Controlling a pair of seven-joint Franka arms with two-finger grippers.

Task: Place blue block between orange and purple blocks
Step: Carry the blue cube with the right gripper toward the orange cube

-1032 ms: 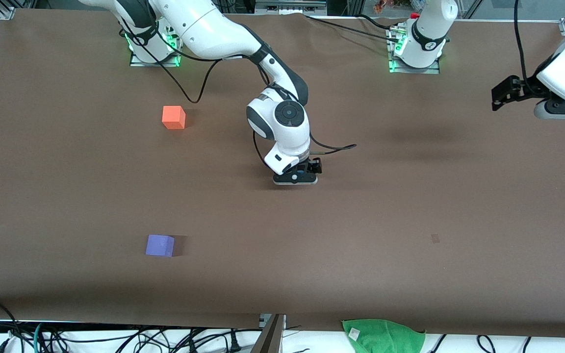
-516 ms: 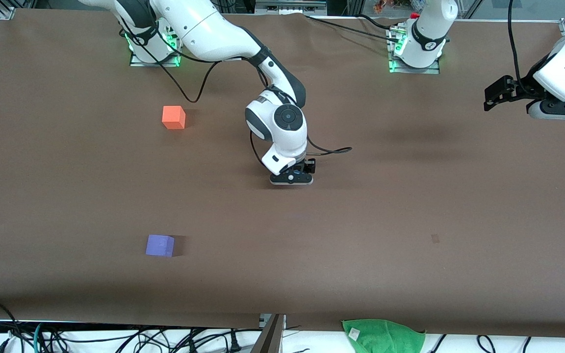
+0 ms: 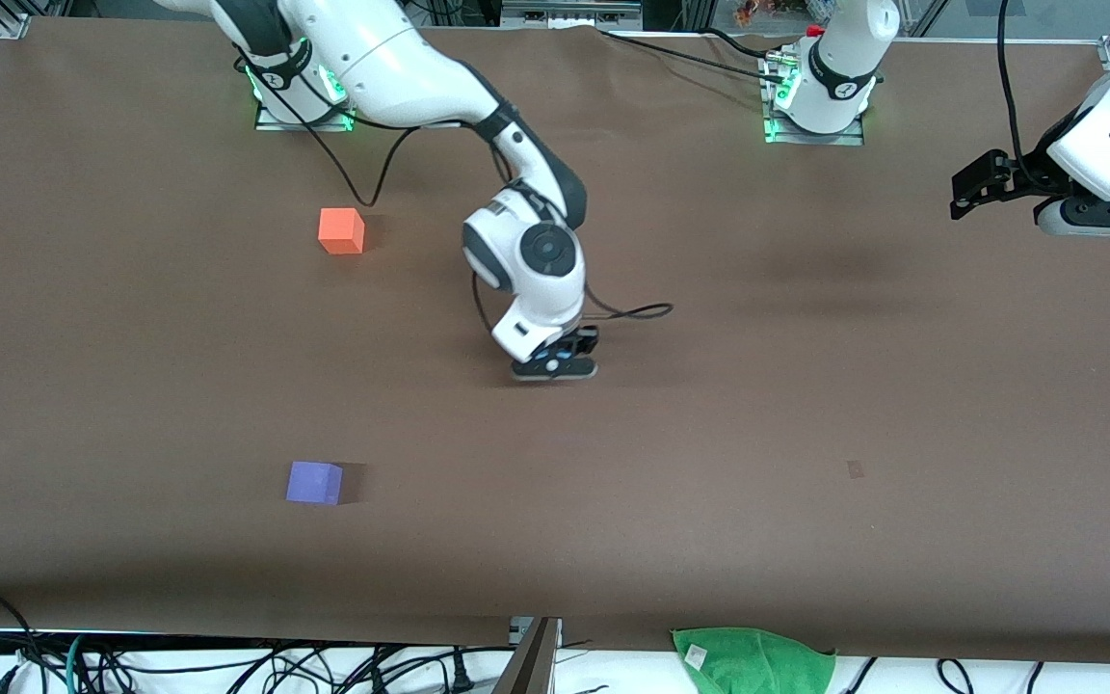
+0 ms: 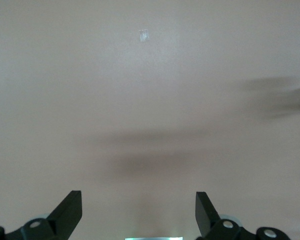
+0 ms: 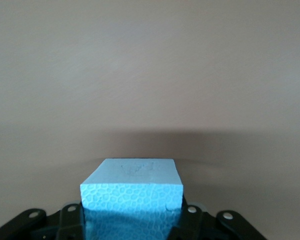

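Next, my right gripper puts the sky-blue block down on the bare table about midway [image 3: 327, 360] between the orange block and the purple block.
My right gripper [image 3: 555, 369] is shut on the sky-blue block [image 5: 132, 192] and holds it low over the middle of the table; the hand hides the block in the front view. The orange block [image 3: 341, 231] sits toward the right arm's end, near the bases. The purple block [image 3: 314, 483] sits on the same end, much nearer to the front camera. My left gripper [image 3: 967, 188] is open and empty, raised over the left arm's end of the table, and waits; its fingers [image 4: 70, 210] frame bare table.
A green cloth [image 3: 753, 660] hangs at the table's front edge. A small pale mark [image 3: 855, 469] lies on the brown table [image 3: 806, 386]. Cables run along the front edge and from the right wrist.
My right gripper with the blue block has moved toward the right arm's end and a little nearer the front camera. The left gripper shifted slightly, then held still.
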